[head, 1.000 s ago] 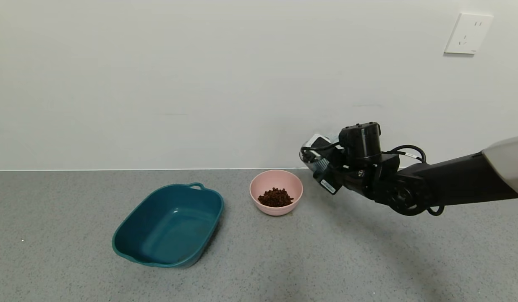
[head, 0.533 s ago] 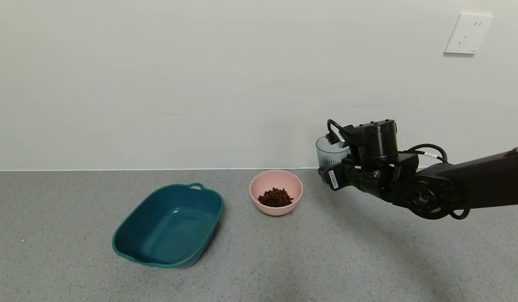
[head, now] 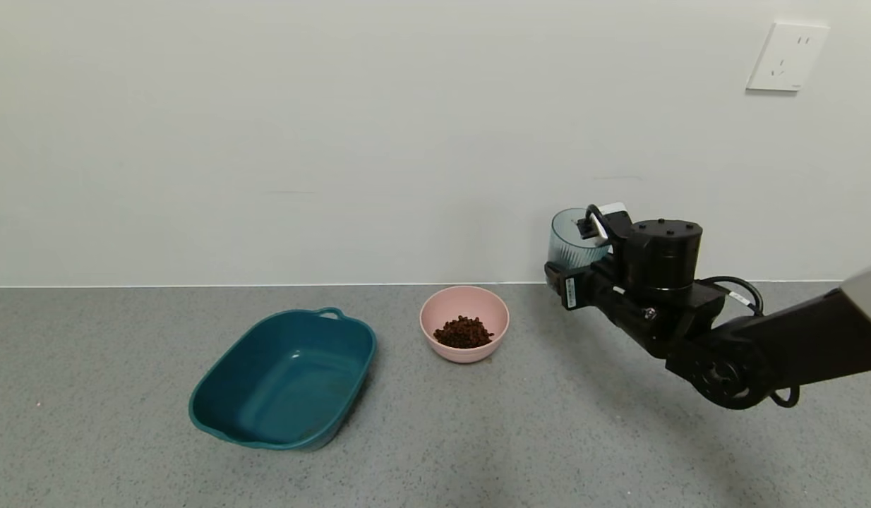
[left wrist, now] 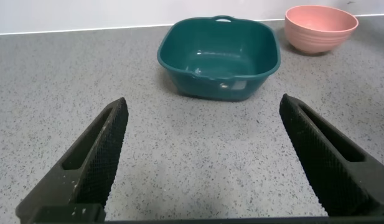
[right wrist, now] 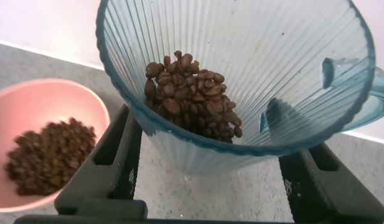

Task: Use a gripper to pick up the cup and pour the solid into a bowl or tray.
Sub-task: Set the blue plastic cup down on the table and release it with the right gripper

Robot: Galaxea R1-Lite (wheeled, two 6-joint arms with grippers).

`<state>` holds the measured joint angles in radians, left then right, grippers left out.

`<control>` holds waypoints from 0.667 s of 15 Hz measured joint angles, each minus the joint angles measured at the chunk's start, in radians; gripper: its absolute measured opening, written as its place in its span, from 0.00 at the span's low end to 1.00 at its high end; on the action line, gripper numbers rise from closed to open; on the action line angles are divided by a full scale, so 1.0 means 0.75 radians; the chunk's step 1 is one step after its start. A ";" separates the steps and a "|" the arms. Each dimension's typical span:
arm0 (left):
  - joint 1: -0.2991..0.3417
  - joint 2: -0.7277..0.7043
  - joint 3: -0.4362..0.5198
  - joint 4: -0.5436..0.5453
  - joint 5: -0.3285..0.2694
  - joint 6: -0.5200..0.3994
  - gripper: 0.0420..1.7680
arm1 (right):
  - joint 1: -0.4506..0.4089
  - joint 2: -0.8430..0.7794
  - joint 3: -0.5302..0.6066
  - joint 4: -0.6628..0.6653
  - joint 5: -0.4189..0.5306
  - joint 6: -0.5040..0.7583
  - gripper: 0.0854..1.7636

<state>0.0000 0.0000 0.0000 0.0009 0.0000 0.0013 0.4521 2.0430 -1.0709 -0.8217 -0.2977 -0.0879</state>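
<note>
Next, I set the ribbed cup down with my right gripper on the bare counter [head: 560, 339] next to the pink bowl, across from the teal tray.
My right gripper [head: 568, 276] is shut on the translucent blue-grey ribbed cup [head: 571, 244] and holds it upright above the counter, to the right of the pale pink bowl [head: 471, 354]. In the right wrist view the fingers [right wrist: 120, 155] press the cup's wall [right wrist: 254, 43] on both sides. A heap of dark brown beans [right wrist: 192, 93] lies inside the cup. More beans [head: 464, 331] lie in the pink bowl, which also shows in the right wrist view [right wrist: 30, 99]. My left gripper [left wrist: 204, 109] is open and empty, low over the counter; it is out of the head view.
A larger teal oblong tray [head: 301, 367] with handles stands empty left of the pink bowl; it also shows in the left wrist view [left wrist: 216, 56]. The wall runs along the counter's back edge. A white socket [head: 787, 56] is on the wall at upper right.
My right gripper has turned the cup from tilted toward the pink bowl back to upright and has moved right, away from the bowl. The bowl and tray have not moved.
</note>
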 joint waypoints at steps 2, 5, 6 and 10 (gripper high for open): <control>0.000 0.000 0.000 -0.001 0.000 0.001 0.99 | -0.013 0.025 0.089 -0.048 -0.005 0.000 0.73; 0.000 0.000 0.000 0.000 0.000 0.001 0.99 | -0.011 0.034 0.197 -0.064 -0.035 0.079 0.73; 0.000 0.000 0.000 -0.001 0.000 0.001 0.99 | -0.003 0.037 0.218 -0.066 -0.038 0.119 0.73; 0.000 0.000 0.000 0.000 0.000 0.001 0.99 | 0.006 0.071 0.246 -0.082 -0.028 0.137 0.73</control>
<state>0.0000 0.0000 0.0000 0.0009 0.0000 0.0017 0.4564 2.0960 -0.8866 -0.8832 -0.3183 0.0149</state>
